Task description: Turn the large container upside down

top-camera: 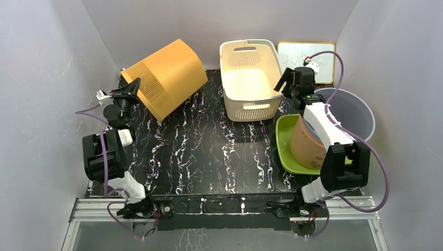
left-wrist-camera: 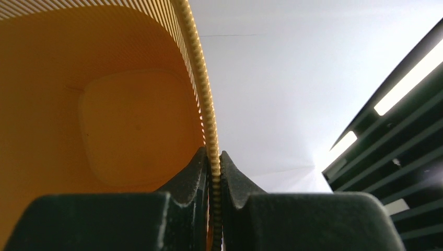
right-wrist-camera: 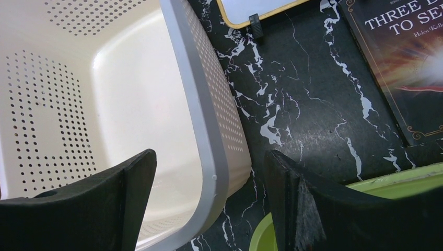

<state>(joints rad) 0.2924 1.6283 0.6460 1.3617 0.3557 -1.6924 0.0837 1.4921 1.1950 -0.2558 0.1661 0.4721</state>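
Observation:
Next, my left gripper lets go of the orange container, opening down on the black marbled table (top-camera: 168,107) beside the cream basket.
The large orange ribbed container (top-camera: 167,76) is at the back left, tilted on its side with its mouth facing down-left and its base up toward the back wall. My left gripper (top-camera: 135,86) is shut on its rim; in the left wrist view the rim (left-wrist-camera: 201,78) is pinched between my fingers (left-wrist-camera: 214,163), and the container's inside (left-wrist-camera: 104,115) fills the left. My right gripper (top-camera: 290,78) is open, and its jaws straddle the right front corner rim (right-wrist-camera: 194,99) of the cream basket without touching it.
A cream perforated basket (top-camera: 249,112) stands upright at the back centre. A green plate (top-camera: 284,144) with a brown cylinder (top-camera: 305,144) lies under the right arm. A whiteboard (top-camera: 308,55) is at the back right. A book (right-wrist-camera: 407,57) lies nearby.

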